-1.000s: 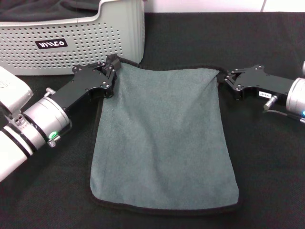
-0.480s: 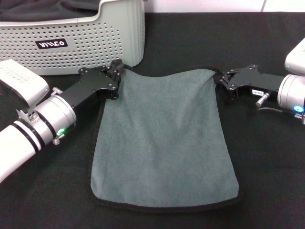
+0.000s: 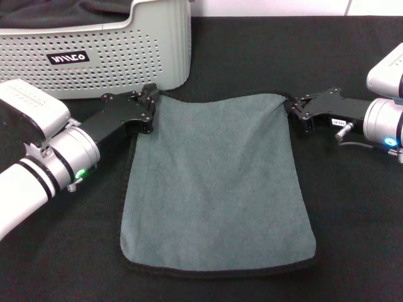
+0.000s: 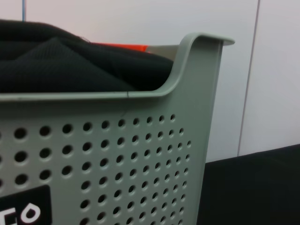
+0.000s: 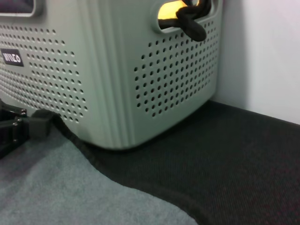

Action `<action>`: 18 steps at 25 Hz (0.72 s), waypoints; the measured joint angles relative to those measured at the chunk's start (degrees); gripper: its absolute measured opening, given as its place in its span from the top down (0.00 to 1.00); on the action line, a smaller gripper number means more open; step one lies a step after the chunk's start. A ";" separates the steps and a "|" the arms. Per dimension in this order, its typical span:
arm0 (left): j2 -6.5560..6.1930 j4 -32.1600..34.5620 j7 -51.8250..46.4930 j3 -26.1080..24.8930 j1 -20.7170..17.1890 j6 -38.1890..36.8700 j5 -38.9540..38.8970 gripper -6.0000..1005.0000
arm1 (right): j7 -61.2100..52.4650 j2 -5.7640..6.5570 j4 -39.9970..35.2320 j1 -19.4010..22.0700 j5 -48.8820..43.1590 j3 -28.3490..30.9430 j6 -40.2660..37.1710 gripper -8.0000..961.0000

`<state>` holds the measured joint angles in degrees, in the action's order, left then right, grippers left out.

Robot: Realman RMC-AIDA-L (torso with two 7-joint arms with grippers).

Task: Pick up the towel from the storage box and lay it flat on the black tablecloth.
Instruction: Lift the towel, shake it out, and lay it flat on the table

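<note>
The robot's left gripper should release the towel's far corner on the black tablecloth [image 3: 140, 99] in front of the storage box.
The grey-green towel [image 3: 214, 182] with black edging lies spread on the black tablecloth [image 3: 352, 207], its near edge towards me. My left gripper [image 3: 150, 102] is shut on the towel's far left corner. My right gripper [image 3: 292, 108] is shut on its far right corner. Both corners are held low, close to the cloth. The light grey storage box [image 3: 113, 50] stands at the far left behind the left gripper. The right wrist view shows the towel [image 5: 56, 192], the box [image 5: 117, 70] and the left gripper's fingertip [image 5: 40, 124]. The left wrist view shows the box wall [image 4: 117, 159].
A dark charcoal cloth [image 4: 61, 65] and something orange [image 4: 122, 47] lie in the box. A dark strap [image 5: 190, 21] hangs through the box's handle hole. A white wall [image 5: 267, 56] stands behind the table.
Both grippers have moved nearer to me and lower with the towel's far corners. The far edge has dropped and the towel lies flatter.
</note>
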<state>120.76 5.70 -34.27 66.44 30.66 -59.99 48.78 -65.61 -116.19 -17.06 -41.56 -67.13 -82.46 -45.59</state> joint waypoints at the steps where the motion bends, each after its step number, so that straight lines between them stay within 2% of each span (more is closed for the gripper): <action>1: 0.00 -0.01 0.00 0.01 0.17 0.26 0.00 0.94 | -0.18 0.00 0.01 -0.08 0.01 -0.10 0.30 0.99; 18: 0.00 -0.10 0.00 0.09 1.41 1.67 0.28 0.94 | -2.28 0.00 1.82 -3.90 0.09 -3.02 3.42 0.98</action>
<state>120.76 5.61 -34.28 66.53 32.07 -58.32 49.06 -67.89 -116.19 -15.25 -45.45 -67.05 -85.48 -42.17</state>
